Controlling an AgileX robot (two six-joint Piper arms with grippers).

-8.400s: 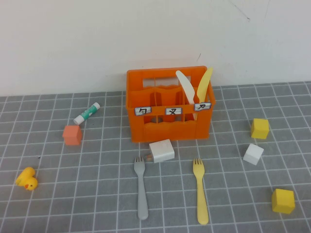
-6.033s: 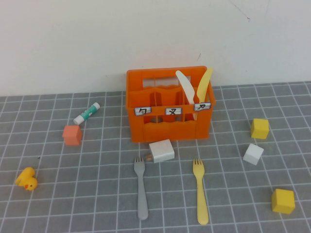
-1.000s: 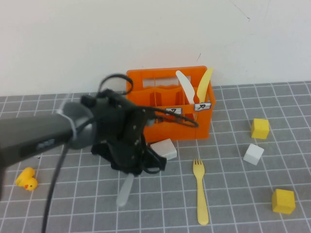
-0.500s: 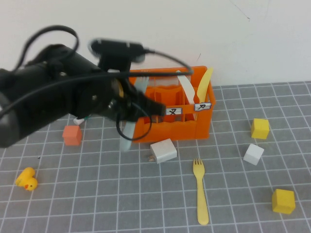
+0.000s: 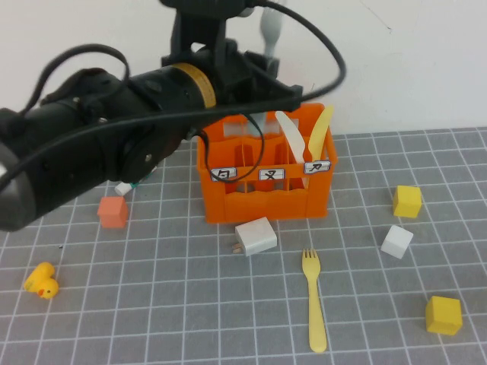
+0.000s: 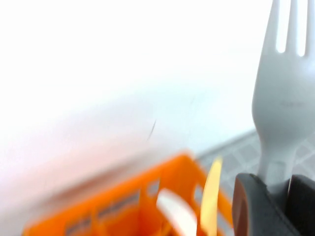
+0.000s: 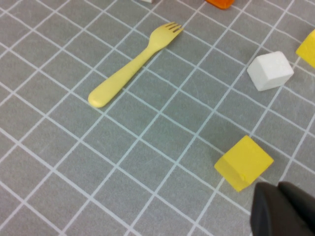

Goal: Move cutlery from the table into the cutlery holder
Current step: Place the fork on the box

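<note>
My left gripper has the grey fork, held above the orange cutlery holder now. It will let go of it in the middle compartment of the orange cutlery holder (image 5: pixel 273 184), beside the white knife.
My left gripper (image 5: pixel 262 91) is shut on the grey fork (image 5: pixel 269 30) and holds it above the orange cutlery holder (image 5: pixel 262 194), over its middle part. The fork's tines stick up and its handle end points down toward the holder. In the left wrist view the gripper (image 6: pixel 278 184) clamps the fork (image 6: pixel 283 98) at its neck, with the holder (image 6: pixel 147 196) beyond. The pale yellow fork (image 5: pixel 313 300) lies on the table (image 5: pixel 152 304) in front of the holder; it also shows in the right wrist view (image 7: pixel 133 64). My right gripper (image 7: pixel 283 211) is shut and empty above the table, near a yellow cube (image 7: pixel 243 162).
A white knife (image 5: pixel 289 137) and a yellow knife (image 5: pixel 319 133) stand in the holder's right compartment. A white block (image 5: pixel 254 236) lies just in front of the holder. A white cube (image 5: pixel 396 241), yellow cubes (image 5: pixel 407 201) (image 5: pixel 443 315), an orange cube (image 5: pixel 112 211) and a duck (image 5: pixel 42 280) lie around.
My left gripper took the grey fork off the table, then rose and moved right with it, turning it so the tines point up over the holder. The yellow fork has not moved.
</note>
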